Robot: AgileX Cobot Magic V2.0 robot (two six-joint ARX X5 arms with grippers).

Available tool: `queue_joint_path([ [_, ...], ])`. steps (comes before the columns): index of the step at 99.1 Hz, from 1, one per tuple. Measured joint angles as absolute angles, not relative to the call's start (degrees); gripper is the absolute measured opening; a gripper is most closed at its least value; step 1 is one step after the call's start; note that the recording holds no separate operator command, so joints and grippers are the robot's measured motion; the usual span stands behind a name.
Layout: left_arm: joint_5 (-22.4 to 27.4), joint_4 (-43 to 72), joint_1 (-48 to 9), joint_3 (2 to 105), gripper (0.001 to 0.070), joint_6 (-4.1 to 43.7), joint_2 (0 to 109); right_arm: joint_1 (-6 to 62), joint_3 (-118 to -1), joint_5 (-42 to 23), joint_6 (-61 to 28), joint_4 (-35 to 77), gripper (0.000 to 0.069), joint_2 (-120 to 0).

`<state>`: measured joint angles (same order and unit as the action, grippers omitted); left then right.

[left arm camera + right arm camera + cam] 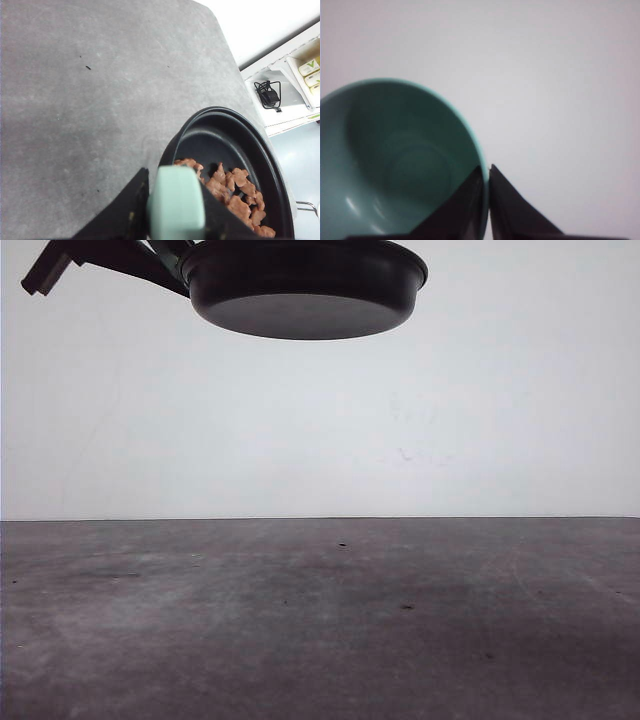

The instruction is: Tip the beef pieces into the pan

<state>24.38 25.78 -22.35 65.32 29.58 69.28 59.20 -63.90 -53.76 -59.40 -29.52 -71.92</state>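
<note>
I should put down the teal bowl, now tipped toward the camera, with my right gripper on the grey table, off the pan's side (550, 598) opposite its handle.
In the front view the black pan (300, 290) hangs high over the table, seen from below. The left wrist view looks into the pan (220, 142), where the beef pieces (235, 192) lie heaped on the side nearest the handle. My left gripper (175, 200) is shut on the pan's mint-green handle (176, 210). My right gripper (486, 172) is shut on the rim of a teal bowl (395, 165), one finger inside and one outside. The bowl is tipped toward the camera and its inside is bare.
The grey table (320, 620) stretches below the pan, with a white wall behind it. Past the table's edge in the left wrist view stands a white shelf with a black cable (269, 94) on it.
</note>
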Motion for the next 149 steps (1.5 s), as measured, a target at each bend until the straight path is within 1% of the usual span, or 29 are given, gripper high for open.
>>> queue_joint_path([
  [3, 24.47, 25.98, -22.35, 65.32, 0.0055, 29.58, 69.28, 57.54, -63.9, -53.39, -54.81, -24.75, 0.0012, -70.7],
  [6, 24.49, 26.17, -22.35, 65.32, 0.0055, 29.56, 69.28, 55.75, -63.9, -51.62, -49.67, -19.55, 0.0012, -69.12],
  [13, 24.49, 26.79, -22.35, 65.32, 0.0055, 29.3, 69.3, 50.41, -63.88, -44.21, -34.92, -6.68, 0.0012, -64.51],
  [15, 24.49, 26.96, -22.35, 65.32, 0.0055, 29.15, 69.3, 49.34, -63.88, -42.83, -32.16, -4.45, 0.0012, -63.68],
  [16, 24.49, 27.05, -22.35, 65.32, 0.0055, 29.1, 69.3, 48.05, -63.88, -41.28, -28.86, -2.02, 0.0012, -62.78],
  [24, 24.49, 27.31, -22.3, 65.32, 0.0055, 28.36, 69.3, 40.32, -64.03, -33.87, -12.95, 9.5, 0.0012, -60.01],
  [32, 24.49, 27.22, -22.3, 65.32, 0.0055, 28.03, 69.3, 30.33, -64.05, -25.15, 0.1, 20.1, 0.0012, -60.6],
  [39, 24.49, 27.18, -22.3, 65.32, 0.0055, 27.94, 69.3, 21.15, -63.66, -15.35, 7.33, 26.39, 0.0012, -63.61],
  [47, 24.49, 27.18, -22.3, 65.32, 0.0055, 27.83, 69.3, 12.64, -61.23, -3.42, 11.66, 30.24, 0.0012, -69.32],
  [51, 24.49, 27.2, -22.3, 65.32, 0.0055, 27.83, 69.32, 9.58, -59.35, 0.95, 13.08, 32.18, 0.0012, -71.94],
  [56, 24.49, 27.18, -22.3, 65.32, 0.0055, 27.83, 69.32, 7.42, -56.82, 4.32, 14.26, 34.0, 0.0012, -74.48],
  [64, 24.53, 27.18, -22.3, 65.32, 0.0055, 27.83, 69.32, 7.35, -53.43, 5.61, 15.31, 33.8, 0.0012, -77.38],
  [73, 24.69, 27.22, -22.3, 65.32, 0.0055, 27.83, 69.32, 7.92, -51.46, 5.96, 15.57, 30.79, 0.0012, -79.09],
  [88, 24.69, 27.2, -22.3, 65.32, 0.0055, 27.83, 69.32, 9.3, -51.16, 5.93, 15.84, 29.1, 0.0012, -80.23],
  [100, 24.71, 27.22, -22.28, 65.32, 0.0055, 27.83, 69.32, 9.89, -51.16, 4.47, 15.86, 28.88, 0.0017, -80.27],
  [106, 24.71, 27.22, -22.28, 65.32, 0.0055, 27.83, 69.32, 10.11, -51.16, 4.51, 15.88, 28.88, 0.0057, -80.27],
  [118, 24.69, 27.18, -22.28, 65.32, 0.0055, 27.83, 69.32, 10.11, -51.16, 4.51, 15.88, 28.97, 0.0219, -80.27],
  [122, 24.69, 27.18, -22.3, 65.32, 0.0055, 27.83, 69.32, 10.11, -51.16, 4.51, 15.9, 29.28, 0.0249, -80.27],
  [128, 24.67, 27.2, -22.28, 65.32, 0.0055, 27.81, 69.32, 10.11, -51.16, 4.49, 15.88, 30.06, 0.0271, -80.23],
  [137, 24.34, 27.18, -22.28, 65.32, 0.0055, 27.68, 69.32, 10.11, -51.16, 4.29, 15.88, 31.11, 0.0283, -78.98],
  [149, 22.79, 26.79, -22.22, 65.32, 0.0055, 27.51, 69.52, 10.13, -51.24, 4.34, 15.88, 31.57, 0.0285, -72.16],
])
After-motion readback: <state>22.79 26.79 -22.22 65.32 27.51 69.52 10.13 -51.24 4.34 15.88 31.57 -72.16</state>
